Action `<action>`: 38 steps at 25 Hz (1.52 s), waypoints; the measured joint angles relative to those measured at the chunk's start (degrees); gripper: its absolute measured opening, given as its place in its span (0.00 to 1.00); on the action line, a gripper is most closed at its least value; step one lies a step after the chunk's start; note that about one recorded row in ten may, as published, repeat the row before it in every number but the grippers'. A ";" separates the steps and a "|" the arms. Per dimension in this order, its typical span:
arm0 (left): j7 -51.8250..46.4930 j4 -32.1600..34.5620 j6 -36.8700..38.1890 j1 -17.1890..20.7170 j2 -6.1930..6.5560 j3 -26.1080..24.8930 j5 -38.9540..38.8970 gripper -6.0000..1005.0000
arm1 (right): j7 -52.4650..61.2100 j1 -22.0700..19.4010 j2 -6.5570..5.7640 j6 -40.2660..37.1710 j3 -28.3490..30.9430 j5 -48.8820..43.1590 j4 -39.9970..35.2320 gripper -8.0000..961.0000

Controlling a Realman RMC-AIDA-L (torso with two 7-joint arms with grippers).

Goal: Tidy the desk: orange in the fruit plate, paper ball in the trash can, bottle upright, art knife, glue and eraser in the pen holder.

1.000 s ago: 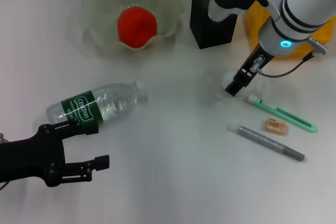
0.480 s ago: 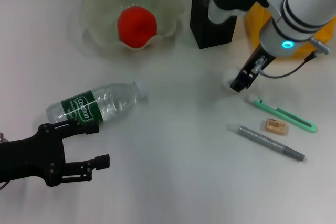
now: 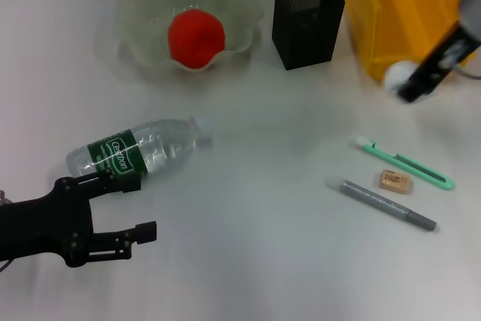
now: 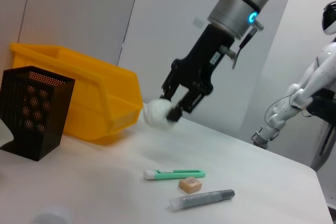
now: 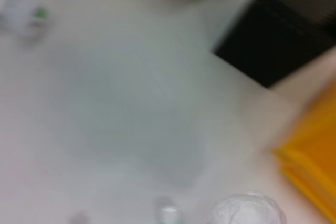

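I should drop the white paper ball from my right gripper inside the yellow trash can [image 3: 412, 33], near the trash can's front side.
My right gripper [image 3: 409, 86] [image 4: 169, 109] is shut on the white paper ball [image 3: 397, 74] [image 4: 156, 114] [image 5: 247, 211] and holds it in the air beside the yellow trash can [image 3: 398, 16] [image 4: 84, 95]. The orange [image 3: 195, 37] lies in the pale green fruit plate [image 3: 139, 5]. The bottle [image 3: 139, 152] lies on its side on the desk [image 3: 263, 186]. My left gripper [image 3: 135, 208] stands open just in front of the bottle. The mint art knife [image 3: 406, 163] [image 4: 175, 173], tan eraser [image 3: 395, 181] [image 4: 190, 184] and grey glue [image 3: 379, 204] [image 4: 202, 199] lie together at the right. The black pen holder [image 3: 307, 19] [image 4: 32, 111] stands left of the trash can.
A white humanoid robot [image 4: 310, 95] stands beyond the desk's far edge in the left wrist view. A grey wall lies behind the desk.
My right gripper has lifted the paper ball off the desk and carried it right and back, from beside the art knife to the front of the trash can. The left arm has not moved.
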 joint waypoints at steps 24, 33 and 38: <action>-0.78 0.20 0.38 -0.51 -0.50 -0.45 -0.37 0.86 | -8.44 -1.09 -0.14 36.94 14.46 -0.89 14.25 0.58; -0.80 0.37 0.40 -0.58 -0.27 -0.45 -0.40 0.86 | -7.50 -1.74 0.07 30.89 12.40 -0.64 10.70 0.80; -0.78 0.55 0.32 -0.72 0.01 -0.46 -0.49 0.86 | -6.75 -4.42 0.25 15.85 8.47 1.02 -0.23 0.86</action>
